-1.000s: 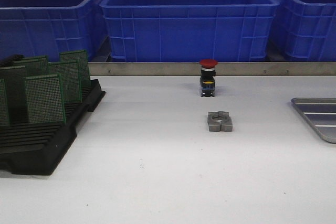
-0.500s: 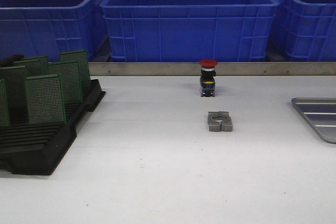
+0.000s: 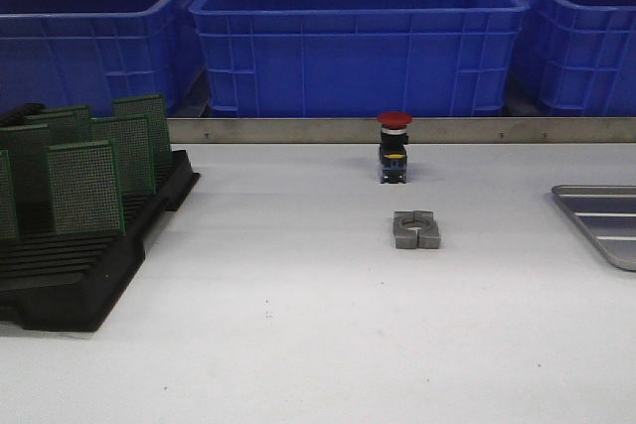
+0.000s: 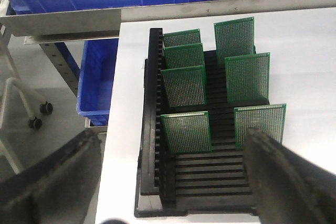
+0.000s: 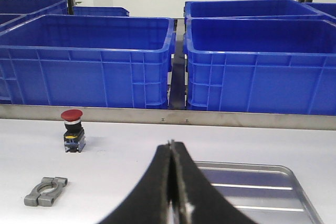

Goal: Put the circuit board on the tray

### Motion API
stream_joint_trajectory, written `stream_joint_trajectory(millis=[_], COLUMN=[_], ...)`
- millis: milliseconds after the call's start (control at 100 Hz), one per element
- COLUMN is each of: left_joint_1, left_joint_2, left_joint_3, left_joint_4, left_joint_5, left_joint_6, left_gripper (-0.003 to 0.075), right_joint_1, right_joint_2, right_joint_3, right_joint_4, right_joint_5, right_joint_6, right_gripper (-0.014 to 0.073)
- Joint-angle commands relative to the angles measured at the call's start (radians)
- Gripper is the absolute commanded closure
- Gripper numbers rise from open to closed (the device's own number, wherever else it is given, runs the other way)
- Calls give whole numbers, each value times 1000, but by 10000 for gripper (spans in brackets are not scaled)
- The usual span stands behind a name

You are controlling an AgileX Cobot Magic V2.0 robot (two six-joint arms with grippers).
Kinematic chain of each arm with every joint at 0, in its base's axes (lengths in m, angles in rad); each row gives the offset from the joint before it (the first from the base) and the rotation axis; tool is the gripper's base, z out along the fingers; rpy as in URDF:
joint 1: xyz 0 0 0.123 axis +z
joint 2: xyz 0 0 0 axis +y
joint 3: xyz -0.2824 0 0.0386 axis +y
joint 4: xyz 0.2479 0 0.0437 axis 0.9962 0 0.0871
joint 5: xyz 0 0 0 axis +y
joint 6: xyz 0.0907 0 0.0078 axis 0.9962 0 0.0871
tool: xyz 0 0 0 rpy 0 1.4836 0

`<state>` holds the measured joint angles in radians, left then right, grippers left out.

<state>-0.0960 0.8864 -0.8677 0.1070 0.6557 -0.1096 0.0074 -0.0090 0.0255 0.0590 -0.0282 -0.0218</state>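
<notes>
I need to close my left gripper on the upper part (image 3: 70, 163) (image 4: 253, 117) of the front green circuit board, the one in the black rack's row that is nearer the red push-button.
Several green circuit boards (image 3: 85, 186) stand upright in a black slotted rack (image 3: 89, 275) at the table's left. The silvery tray (image 3: 606, 220) lies at the right edge, only partly in the front view. Neither gripper shows in the front view. In the left wrist view my left gripper (image 4: 172, 142) is open wide and empty above the rack (image 4: 210, 171), its fingers either side of the nearest boards (image 4: 185, 132). In the right wrist view my right gripper (image 5: 170, 150) is shut and empty, just before the tray (image 5: 262, 174).
A red push-button (image 3: 395, 146) and a grey metal clamp (image 3: 415, 228) sit mid-table. A metal rail (image 3: 397, 130) runs along the back edge, with blue crates (image 3: 358, 37) behind it. Left of the table is a drop to the floor and a blue bin (image 4: 97, 82).
</notes>
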Motion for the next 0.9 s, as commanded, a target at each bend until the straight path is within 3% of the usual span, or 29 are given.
stream_joint_trajectory(millis=[0, 290, 570, 890], left_joint_1=[1, -1, -1, -1], left_joint_2=[-7, 98, 325, 555], left_joint_3=[-39, -201, -470, -640], left_joint_4=[-9, -50, -260, -344], left_joint_5=[-104, 31, 343, 534], left_joint_6=[0, 219, 588, 1008], left_gripper=[186, 186, 186, 186], right_joint_1=[0, 0, 0, 0], right_joint_2=[-19, -19, -19, -19], right_joint_3=[-13, -13, -13, -13], right_joint_4=[-7, -7, -7, -7], right_joint_5=[-85, -85, -85, -85], right_joint_6=[-3, -3, -3, -3], right_gripper=[662, 662, 662, 662])
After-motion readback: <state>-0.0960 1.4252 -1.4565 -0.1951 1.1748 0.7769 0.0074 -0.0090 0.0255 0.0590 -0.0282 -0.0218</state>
